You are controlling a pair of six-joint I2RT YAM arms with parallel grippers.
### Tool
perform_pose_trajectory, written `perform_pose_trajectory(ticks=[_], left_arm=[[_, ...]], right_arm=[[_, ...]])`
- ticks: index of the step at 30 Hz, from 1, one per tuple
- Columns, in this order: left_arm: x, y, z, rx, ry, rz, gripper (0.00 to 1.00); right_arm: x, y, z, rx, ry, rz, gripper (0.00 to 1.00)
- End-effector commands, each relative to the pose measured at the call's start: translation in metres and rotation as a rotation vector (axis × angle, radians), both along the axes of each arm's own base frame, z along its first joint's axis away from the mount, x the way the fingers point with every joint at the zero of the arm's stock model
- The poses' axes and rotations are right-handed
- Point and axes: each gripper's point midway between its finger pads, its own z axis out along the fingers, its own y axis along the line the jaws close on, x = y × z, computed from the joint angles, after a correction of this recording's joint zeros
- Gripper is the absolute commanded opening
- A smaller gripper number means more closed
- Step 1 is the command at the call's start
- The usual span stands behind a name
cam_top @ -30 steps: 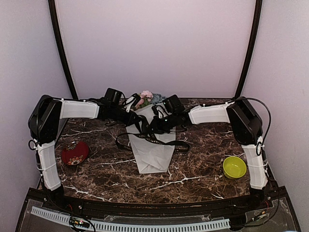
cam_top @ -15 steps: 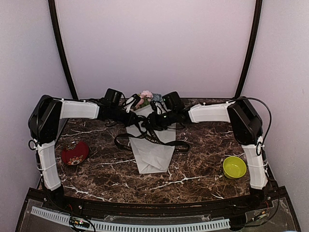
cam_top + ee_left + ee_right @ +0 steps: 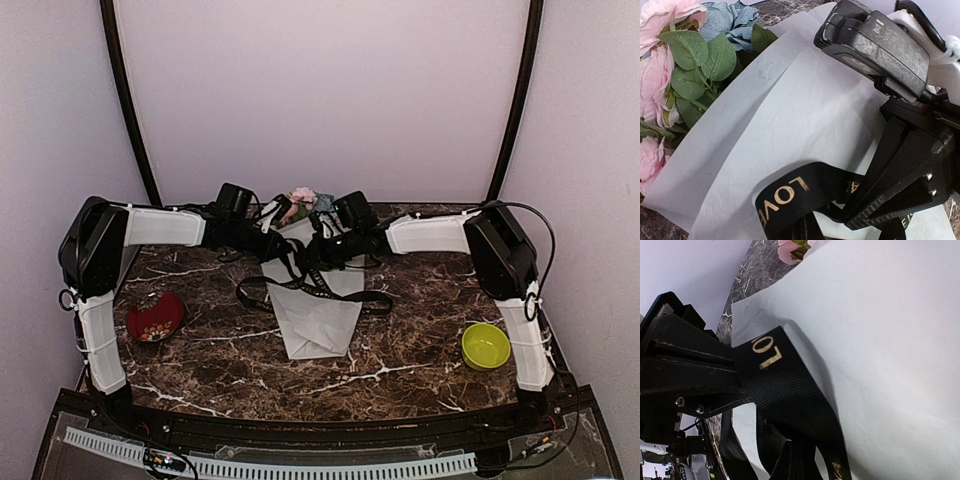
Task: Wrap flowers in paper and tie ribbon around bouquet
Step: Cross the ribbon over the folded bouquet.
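The ribbon hangs in a slack loop beside my right gripper, so my left gripper needs to open, grab the loop and pull it out past the paper's edge [image 3: 265, 266].
The bouquet lies on the marble table, its frosted white paper [image 3: 318, 318] cone pointing toward me and the pink, white and blue flowers [image 3: 303, 202] at the far end. A black ribbon [image 3: 262, 291] with gold lettering drapes across the cone and trails onto the table on both sides. My left gripper [image 3: 289, 247] and right gripper [image 3: 322, 250] meet fingertip to fingertip above the upper part of the cone, each shut on the ribbon. In the left wrist view the ribbon [image 3: 785, 196] loops over the paper [image 3: 790, 110] beside the flowers [image 3: 670, 65]. The right wrist view shows the ribbon [image 3: 790, 390] pinched by the left fingers [image 3: 705, 367].
A red floral pouch [image 3: 155, 317] sits at the left of the table and a yellow-green bowl [image 3: 486, 346] at the right. Black curved posts [image 3: 130, 110] rise at both back corners against the pale wall.
My right gripper has shifted a little left and toward the back, closer to the left gripper, pulling the ribbon with it. The left arm has stayed put.
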Motion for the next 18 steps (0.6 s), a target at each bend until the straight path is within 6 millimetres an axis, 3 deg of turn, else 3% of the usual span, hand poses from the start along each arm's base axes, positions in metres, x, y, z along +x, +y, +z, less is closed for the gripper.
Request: perform_pose_trajectory(ticks=[1, 7, 18], left_arm=[[-0.002, -0.003, 0.017, -0.026, -0.017, -0.019, 0.04], [-0.003, -0.002, 0.035, -0.007, -0.060, -0.048, 0.25], [0.000, 0.006, 0.067, -0.019, -0.090, -0.124, 0.32]], right_arm=[[0.003, -0.002, -0.007, -0.016, -0.004, -0.012, 0.00], [0.000, -0.004, -0.017, -0.035, 0.014, -0.015, 0.00], [0.000, -0.007, -0.018, -0.046, 0.010, -0.018, 0.00]])
